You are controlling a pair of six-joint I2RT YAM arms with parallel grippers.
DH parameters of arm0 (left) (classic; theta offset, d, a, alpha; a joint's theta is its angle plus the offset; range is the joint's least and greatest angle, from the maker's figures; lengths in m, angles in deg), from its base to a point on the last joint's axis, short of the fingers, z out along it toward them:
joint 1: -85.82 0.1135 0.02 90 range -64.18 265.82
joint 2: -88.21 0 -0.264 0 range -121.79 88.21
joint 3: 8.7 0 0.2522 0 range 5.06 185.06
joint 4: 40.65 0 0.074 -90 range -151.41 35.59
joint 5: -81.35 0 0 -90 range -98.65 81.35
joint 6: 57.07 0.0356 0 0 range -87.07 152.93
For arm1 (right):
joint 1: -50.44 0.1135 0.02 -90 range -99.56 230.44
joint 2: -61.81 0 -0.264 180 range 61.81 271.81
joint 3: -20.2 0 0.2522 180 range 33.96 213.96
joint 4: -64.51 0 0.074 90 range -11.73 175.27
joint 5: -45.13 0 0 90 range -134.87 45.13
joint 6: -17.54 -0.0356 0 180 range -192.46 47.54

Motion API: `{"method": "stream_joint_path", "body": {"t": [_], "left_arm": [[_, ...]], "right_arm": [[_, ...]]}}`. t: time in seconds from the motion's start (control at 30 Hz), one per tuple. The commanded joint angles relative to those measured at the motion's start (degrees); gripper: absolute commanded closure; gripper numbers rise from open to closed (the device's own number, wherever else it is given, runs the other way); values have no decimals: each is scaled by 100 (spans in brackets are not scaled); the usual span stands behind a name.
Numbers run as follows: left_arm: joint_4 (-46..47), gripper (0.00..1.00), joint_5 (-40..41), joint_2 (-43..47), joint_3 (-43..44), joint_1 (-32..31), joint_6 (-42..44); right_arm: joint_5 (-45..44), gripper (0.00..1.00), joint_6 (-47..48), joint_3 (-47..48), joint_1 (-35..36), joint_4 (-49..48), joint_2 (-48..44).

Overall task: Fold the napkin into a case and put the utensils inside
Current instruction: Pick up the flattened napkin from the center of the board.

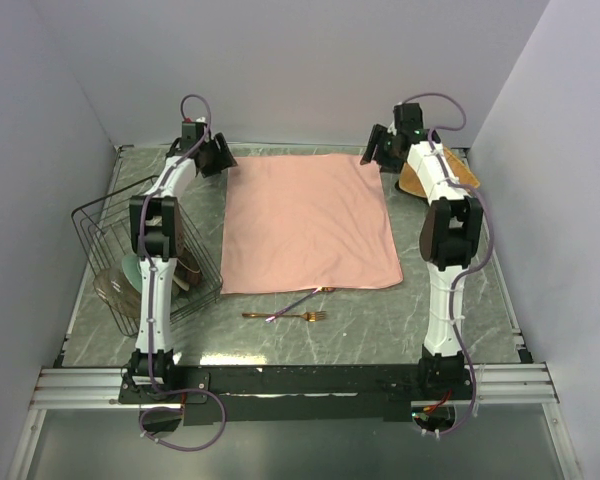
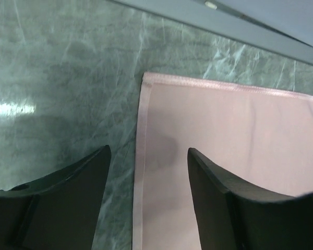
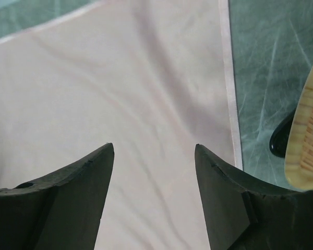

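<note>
I need to next grab the salmon-pink napkin with my right gripper by its far corner (image 1: 373,159) next to the orange-tan woven mat.
The salmon-pink napkin (image 1: 308,222) lies spread flat as a square in the middle of the table. My left gripper (image 1: 220,157) hovers at its far left corner. In the left wrist view that gripper (image 2: 148,153) is open, its fingers either side of the napkin's (image 2: 224,156) left hem with nothing between them. My right gripper (image 1: 378,150) is at the far right corner. It (image 3: 154,147) is open over the wrinkled napkin (image 3: 120,88), just inside the right hem. The gold fork (image 1: 290,316) lies in front of the napkin. The purplish-handled spoon (image 1: 302,302) slants across it, up to the napkin's near edge.
A black wire rack (image 1: 100,225) holding crockery stands at the left, beside the left arm. An orange-tan woven mat (image 1: 438,172) lies at the back right, close to the right gripper. The mat (image 3: 308,140) has a dark object (image 3: 280,141) under its edge.
</note>
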Motion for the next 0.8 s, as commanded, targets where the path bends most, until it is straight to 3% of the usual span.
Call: {"method": "stream_joint_path", "body": {"t": [0.0, 0.4, 0.5, 0.7, 0.77], "left_arm": [[99, 34, 5, -354, 362, -62, -189], [-68, 52, -179, -873, 872, -343, -22], [-86, 62, -162, -926, 943, -387, 4], [54, 99, -3, -786, 987, -440, 338], [344, 99, -82, -610, 873, -449, 600]], "right_arm": [[191, 28, 122, 50, -88, 162, -582], [279, 28, 192, 155, -405, 382, -723], [288, 28, 192, 85, -414, 374, -785], [437, 29, 245, -3, -414, 365, -802], [586, 33, 306, 15, -563, 347, -776]]}}
